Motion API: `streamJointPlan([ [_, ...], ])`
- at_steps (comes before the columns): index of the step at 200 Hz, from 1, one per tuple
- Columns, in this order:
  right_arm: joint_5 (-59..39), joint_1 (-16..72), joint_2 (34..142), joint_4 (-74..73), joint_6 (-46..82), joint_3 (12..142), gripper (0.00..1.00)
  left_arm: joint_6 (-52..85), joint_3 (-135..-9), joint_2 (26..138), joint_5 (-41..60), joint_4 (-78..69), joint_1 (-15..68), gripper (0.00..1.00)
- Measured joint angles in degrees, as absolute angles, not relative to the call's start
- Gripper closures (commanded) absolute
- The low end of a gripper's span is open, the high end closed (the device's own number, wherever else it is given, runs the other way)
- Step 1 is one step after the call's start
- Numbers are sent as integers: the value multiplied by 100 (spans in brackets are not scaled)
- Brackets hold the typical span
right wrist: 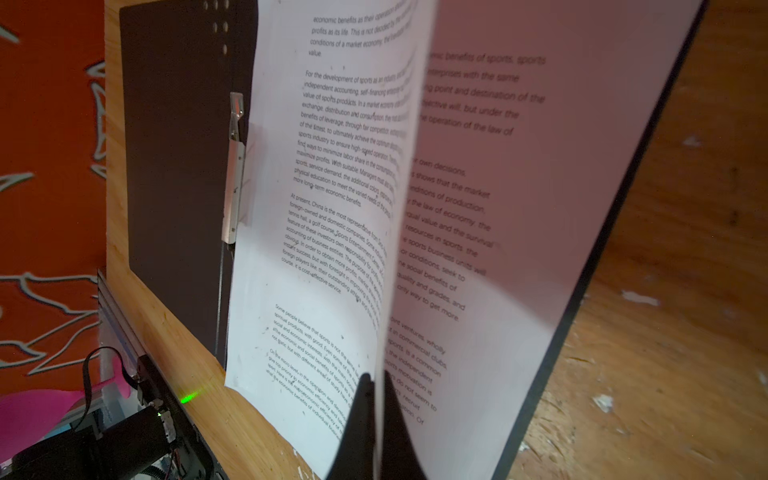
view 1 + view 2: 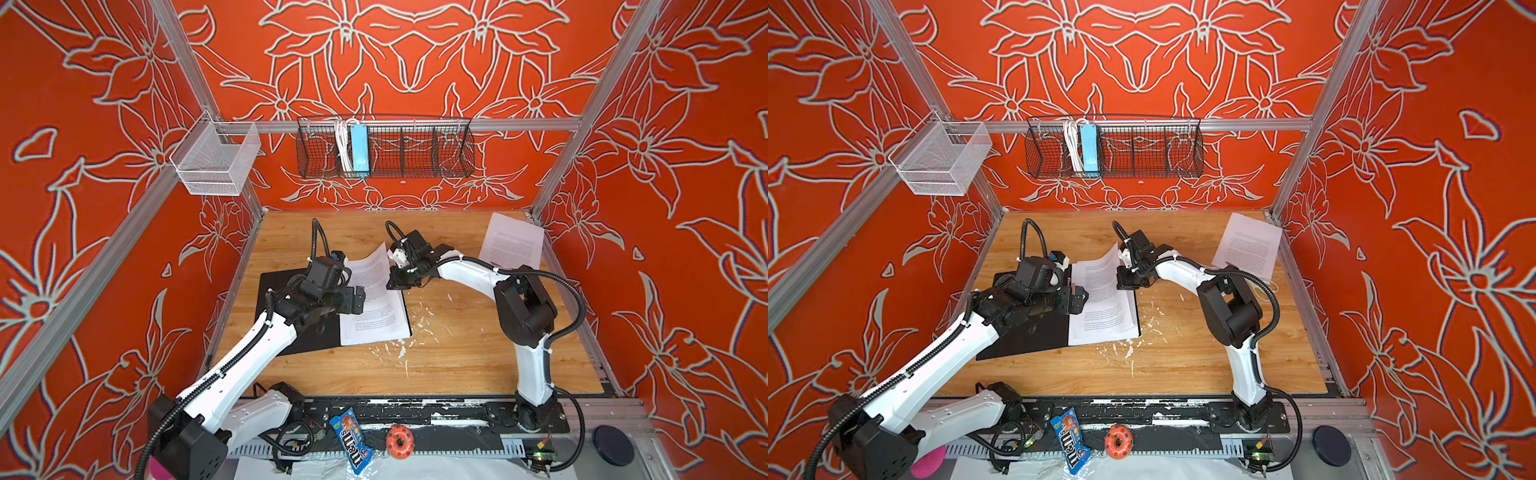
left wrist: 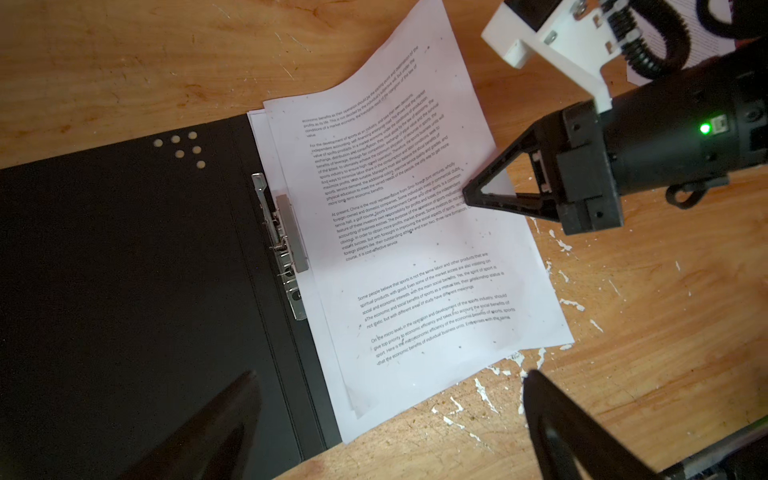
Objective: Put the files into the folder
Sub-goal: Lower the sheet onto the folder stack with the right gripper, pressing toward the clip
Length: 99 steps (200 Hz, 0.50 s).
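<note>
My right gripper should release the top sheet so it is flat over the printed files inside the open folder (image 2: 376, 301) (image 1: 404, 208).
The folder (image 2: 320, 336) (image 2: 1025, 340) lies open on the wooden table, matte black inside (image 3: 124, 257), with a metal clip (image 3: 286, 245) at its spine. Printed files (image 2: 374, 316) (image 2: 1104, 307) (image 3: 415, 270) lie on its right half. My right gripper (image 2: 392, 276) (image 2: 1121, 282) (image 3: 467, 195) (image 1: 376, 386) is shut on the top sheet's right edge. It holds that edge raised, so the sheet (image 1: 316, 249) curls up off the sheet below (image 1: 540, 208). My left gripper (image 2: 355, 299) (image 2: 1077, 299) (image 3: 390, 376) hovers open over the papers' near end and touches nothing. Another file (image 2: 513, 241) (image 2: 1250, 245) lies at the back right corner.
A black wire basket (image 2: 384, 147) hangs on the rear frame and a white mesh basket (image 2: 216, 160) on the left side frame. A candy bag (image 2: 351, 444), a red ring (image 2: 400, 441) and a black disc (image 2: 613, 444) lie on the front rail. White flecks (image 2: 399, 349) mark the wood near the folder.
</note>
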<state>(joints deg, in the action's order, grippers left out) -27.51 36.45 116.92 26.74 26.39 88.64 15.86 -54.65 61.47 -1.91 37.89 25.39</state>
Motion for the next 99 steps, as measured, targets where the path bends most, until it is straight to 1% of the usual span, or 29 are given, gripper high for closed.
streamJointPlan([
  [99, -2751, 3734, 11817, 2735, 2637, 8965, 100, 1586, -5465, 6165, -12, 3793, 2471, 2],
])
